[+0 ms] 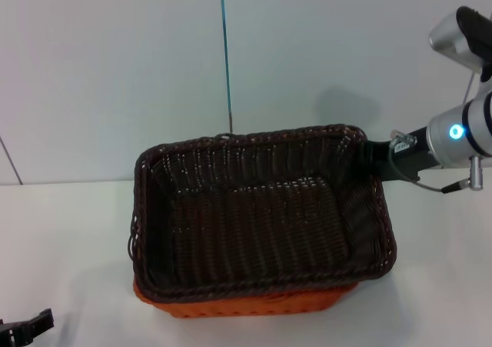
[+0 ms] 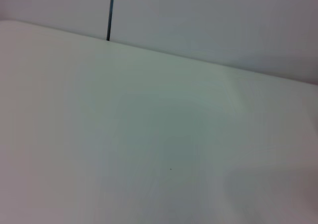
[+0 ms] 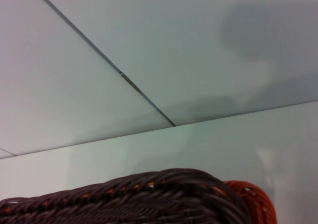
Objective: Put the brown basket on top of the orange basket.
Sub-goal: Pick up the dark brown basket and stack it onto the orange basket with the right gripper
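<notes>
My right gripper should release the brown basket once it sits nested down inside the orange basket's rim (image 1: pixel 270 233).
The brown basket (image 1: pixel 254 216) is held up by my right gripper over the orange basket (image 1: pixel 254 307) in the middle of the table; only the orange one's front edge shows beneath it. My right gripper (image 1: pixel 380 161) is at the brown basket's far right corner, against its rim. The right wrist view shows the brown braided rim (image 3: pixel 149 194) close up, with a bit of the orange basket (image 3: pixel 256 201) beside it. My left gripper (image 1: pixel 27 328) is parked low at the front left, away from the baskets.
The white table (image 1: pixel 61 231) runs back to a pale wall with a thin dark vertical seam (image 1: pixel 224 55). The left wrist view shows only bare table (image 2: pixel 159 149) and wall.
</notes>
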